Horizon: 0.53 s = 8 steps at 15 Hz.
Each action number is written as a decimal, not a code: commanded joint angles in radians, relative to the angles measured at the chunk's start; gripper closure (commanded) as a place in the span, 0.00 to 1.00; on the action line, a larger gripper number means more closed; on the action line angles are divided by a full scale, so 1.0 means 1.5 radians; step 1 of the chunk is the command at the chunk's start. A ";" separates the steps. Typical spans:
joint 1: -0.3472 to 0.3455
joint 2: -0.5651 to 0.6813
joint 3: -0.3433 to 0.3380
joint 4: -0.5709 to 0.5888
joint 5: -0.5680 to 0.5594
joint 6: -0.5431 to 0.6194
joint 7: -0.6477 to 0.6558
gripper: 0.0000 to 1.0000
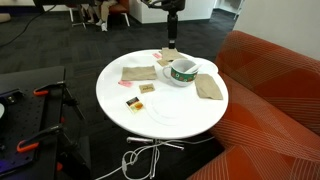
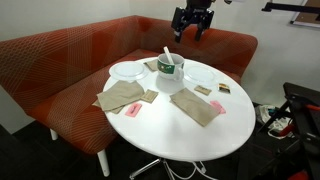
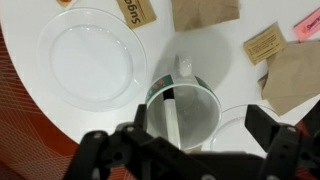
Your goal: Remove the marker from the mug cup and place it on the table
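Note:
My gripper should close on the white upper end of the marker (image 1: 189, 63) (image 3: 173, 135), above the marker's black end, where it leans in the mug cup.
The white mug cup (image 3: 203, 112) with a green band stands at the back of the round white table (image 1: 170, 115) and shows in both exterior views (image 1: 182, 72) (image 2: 170, 68). The marker (image 3: 172, 112) looks like a slim pale stick; it leans inside the mug, and its top sticks out above the rim (image 2: 167, 54). My gripper (image 3: 200, 135) is open and empty, well above the mug with a finger on each side of it in the wrist view. It also shows in both exterior views (image 1: 172, 38) (image 2: 190, 28).
A white plate (image 3: 90, 60) lies beside the mug and a clear plate (image 3: 238, 130) on its other side. Brown napkins (image 3: 295, 75) (image 2: 200, 108), sugar packets (image 3: 263, 42) and a pink packet (image 3: 308, 28) lie around. A red sofa (image 2: 60, 60) curves behind the table.

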 commanded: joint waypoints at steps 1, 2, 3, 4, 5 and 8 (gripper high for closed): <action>0.007 0.052 -0.015 0.056 -0.012 0.013 -0.008 0.00; 0.006 0.066 -0.017 0.071 -0.013 0.016 -0.010 0.00; 0.004 0.080 -0.018 0.084 -0.008 0.019 -0.017 0.00; 0.004 0.094 -0.020 0.099 -0.007 0.022 -0.021 0.00; 0.004 0.109 -0.022 0.114 -0.005 0.022 -0.022 0.00; 0.004 0.149 -0.027 0.156 0.000 0.016 -0.027 0.00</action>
